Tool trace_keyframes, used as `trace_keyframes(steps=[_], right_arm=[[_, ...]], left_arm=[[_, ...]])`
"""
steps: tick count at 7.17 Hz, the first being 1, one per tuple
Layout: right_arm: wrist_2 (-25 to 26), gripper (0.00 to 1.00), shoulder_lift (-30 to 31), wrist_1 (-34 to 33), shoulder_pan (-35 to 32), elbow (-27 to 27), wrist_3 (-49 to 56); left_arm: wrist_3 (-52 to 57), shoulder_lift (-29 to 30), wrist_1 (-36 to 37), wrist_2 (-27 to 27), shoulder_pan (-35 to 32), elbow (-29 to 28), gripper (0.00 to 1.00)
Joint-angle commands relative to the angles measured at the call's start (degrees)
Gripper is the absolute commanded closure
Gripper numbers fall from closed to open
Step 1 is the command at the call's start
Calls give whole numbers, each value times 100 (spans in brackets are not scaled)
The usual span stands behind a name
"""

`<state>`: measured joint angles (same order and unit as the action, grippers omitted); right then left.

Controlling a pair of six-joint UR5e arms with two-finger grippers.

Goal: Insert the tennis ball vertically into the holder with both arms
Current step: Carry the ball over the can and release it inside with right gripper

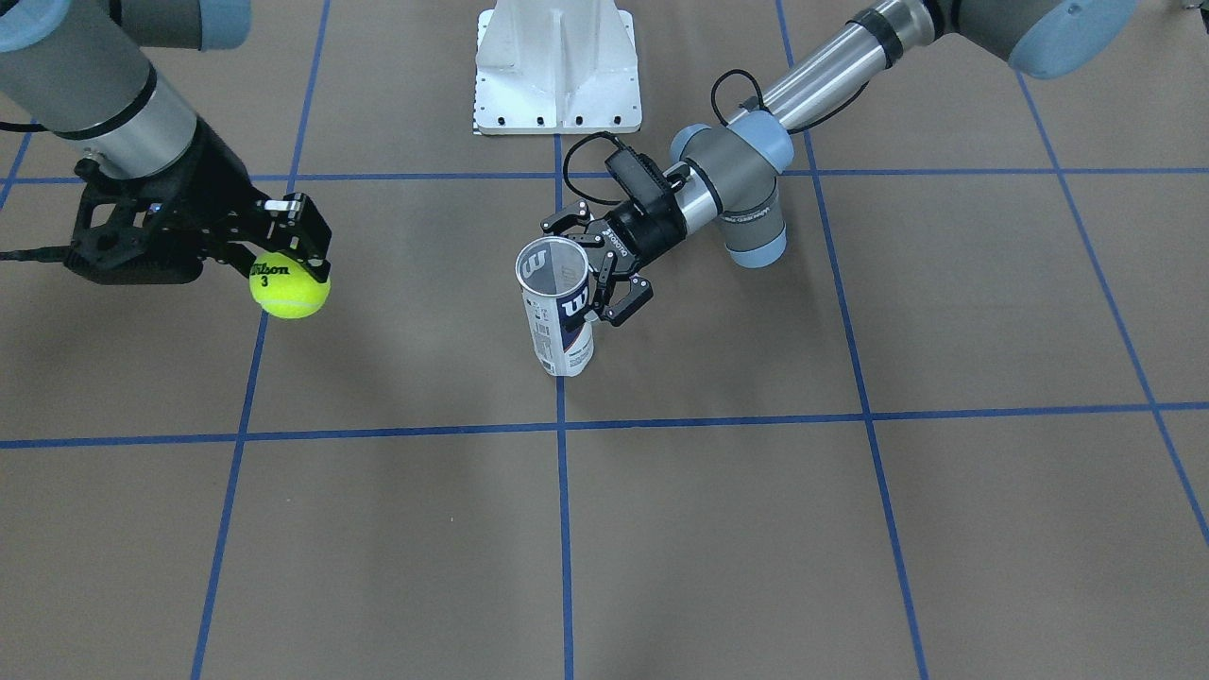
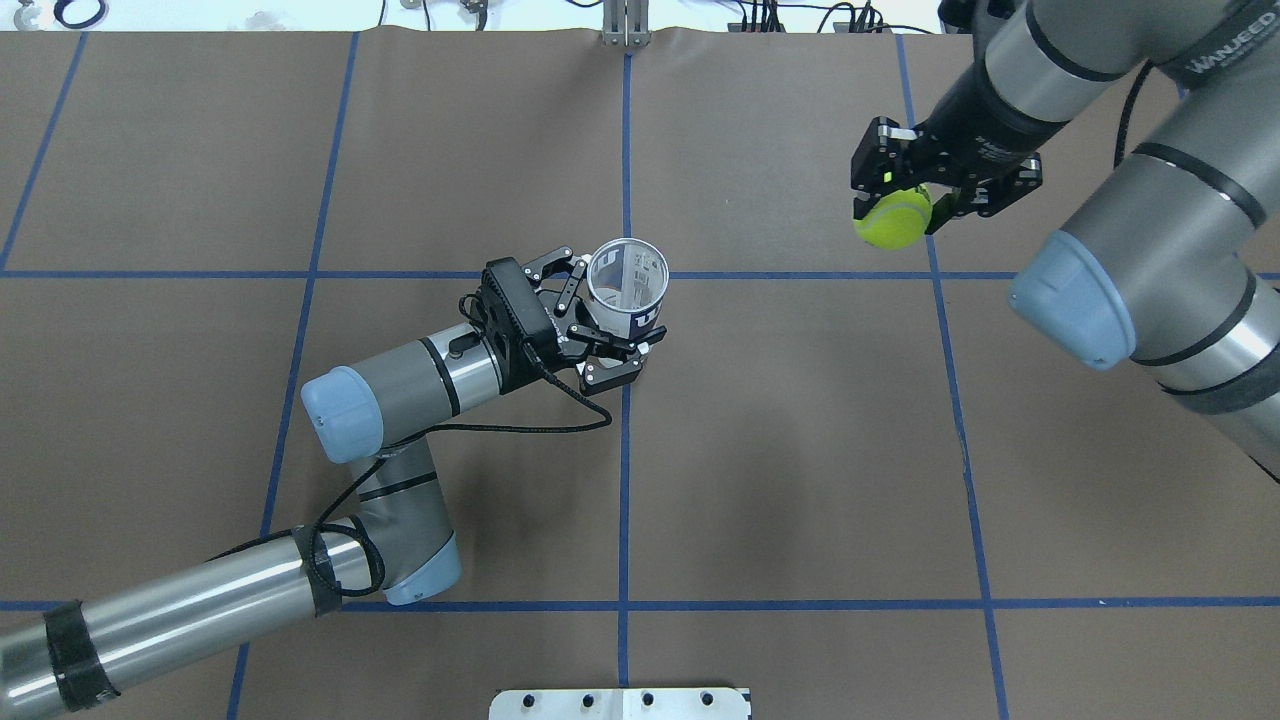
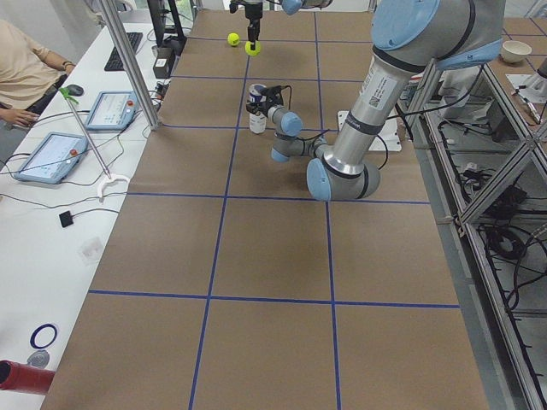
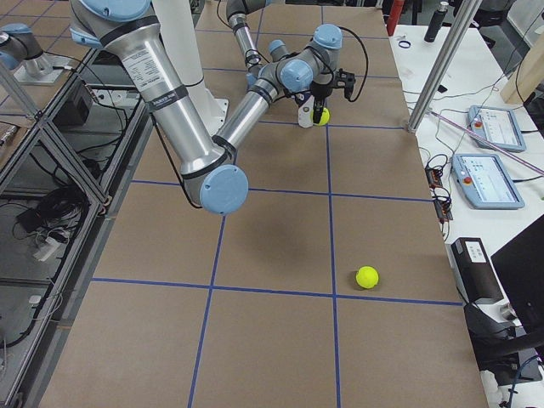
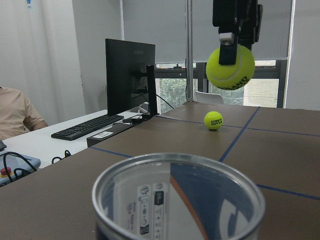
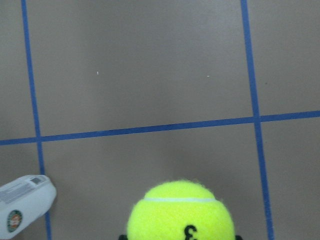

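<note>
My right gripper has the tennis ball in the air, well off beside the holder. It will let go of it above the holder's opening (image 1: 551, 259), higher than the silver rim.
The tennis ball (image 1: 289, 286) is yellow-green with black "Wilson 3" print. My right gripper (image 1: 300, 263) is shut on it from above and holds it in the air, well off to the side of the holder. It also shows in the overhead view (image 2: 892, 218) and the right wrist view (image 6: 181, 212). The holder (image 1: 557, 312) is a clear can with a silver rim and navy-white label. It stands upright near the table's middle, its open mouth up (image 2: 628, 278). My left gripper (image 2: 603, 322) is shut on its side. The left wrist view shows the can's rim (image 5: 177, 165) with the ball (image 5: 230, 66) high beyond it.
A second tennis ball (image 4: 366, 276) lies loose on the table far beyond the right gripper. The white metal pedestal (image 1: 557, 66) stands at the robot's base. An operator (image 3: 26, 73), tablets and a monitor are along one of the table's long sides.
</note>
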<state>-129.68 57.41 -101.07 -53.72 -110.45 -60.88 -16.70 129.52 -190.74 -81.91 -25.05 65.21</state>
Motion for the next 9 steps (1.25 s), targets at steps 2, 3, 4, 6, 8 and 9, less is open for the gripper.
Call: trace_keyframes(steps=[2, 3, 4, 6, 8, 9], right_arm=[[109, 100, -1176, -44, 405, 443, -1099], [336, 100, -1493, -140, 606, 611, -1328], [669, 100, -1818, -410, 861, 734, -1461], [1004, 100, -2539, -903, 1117, 1287, -1532], [1506, 90, -2560, -984, 1486, 1324, -1646], [1586, 66, -2542, -984, 1531, 1324, -1647]], left_arm=[[0, -24, -7, 0, 0, -9, 1], [0, -24, -7, 0, 0, -17, 1], [0, -24, -7, 0, 0, -18, 1], [0, -15, 2, 0, 9, -18, 1], [0, -15, 2, 0, 9, -26, 1], [0, -15, -7, 0, 9, -26, 1]])
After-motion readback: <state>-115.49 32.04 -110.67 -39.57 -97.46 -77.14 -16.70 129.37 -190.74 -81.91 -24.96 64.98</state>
